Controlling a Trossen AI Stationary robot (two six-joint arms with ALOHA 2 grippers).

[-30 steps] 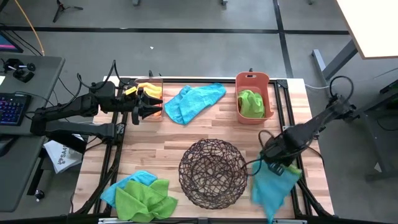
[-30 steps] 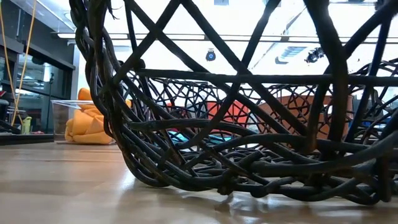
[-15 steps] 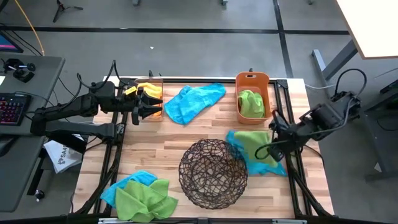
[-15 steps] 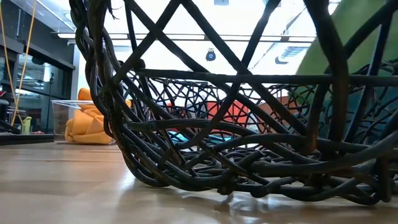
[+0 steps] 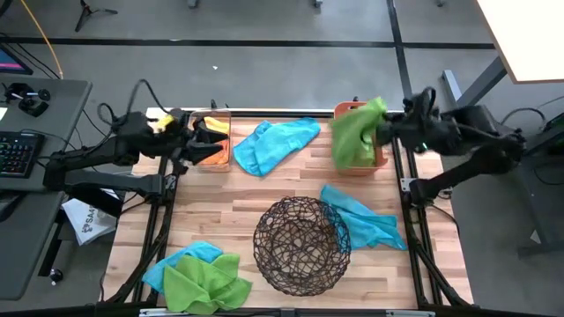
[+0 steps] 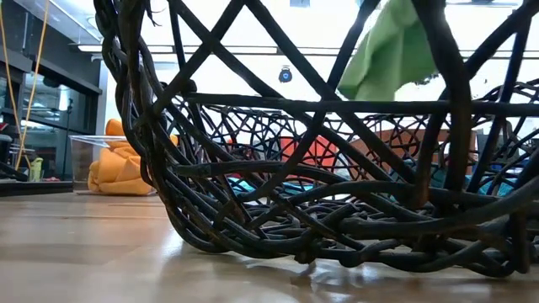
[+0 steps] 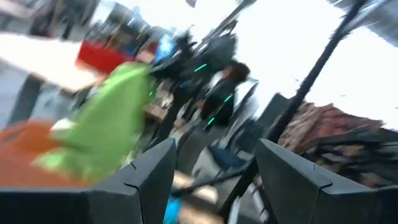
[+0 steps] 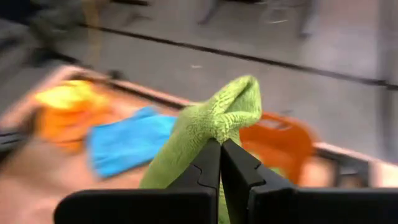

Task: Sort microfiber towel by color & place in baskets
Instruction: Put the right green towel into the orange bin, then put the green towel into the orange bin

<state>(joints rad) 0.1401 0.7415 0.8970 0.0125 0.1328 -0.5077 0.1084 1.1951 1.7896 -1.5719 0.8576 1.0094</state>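
Observation:
I need to let go of the lime green towel, which hangs over the bin now, with my right gripper down inside the salmon-orange bin (image 5: 356, 147), toward its near end.
My right gripper (image 5: 381, 130) is shut on a lime green towel (image 5: 355, 132) that hangs over the salmon-orange bin (image 5: 381, 158) at the table's far right. In the low view the same green towel (image 6: 387, 55) shows high behind the wire-mesh bowl (image 6: 278, 210). A turquoise towel (image 5: 366, 220) lies on the table against the right side of the bowl (image 5: 300, 246). My left gripper (image 5: 196, 141) is open beside the clear bin (image 5: 214, 114), which holds orange towels (image 5: 216, 151). Nothing is between its fingers (image 7: 214, 168). My right gripper (image 8: 219, 149) pinches a bunched fold of the green towel (image 8: 217, 127) between its two fingers. A hump of cloth (image 8: 239, 93) stands past the fingertips. The fingers come roughly level from the table's right side. The towel is lifted, slack, and hangs below them.
Another turquoise towel (image 5: 275, 143) lies at the far middle of the table, between the two bins. A heap of turquoise and green towels (image 5: 201, 277) sits at the near left corner. Bare wood shows in the middle, on the far side of the bowl.
My right gripper has swung from the table's near right edge up and toward the far edge, to above the salmon bin. It carried a turquoise and a green towel; the turquoise one came to rest beside the bowl and the green one stayed in the hold. My left gripper has drawn back slightly from the clear bin.

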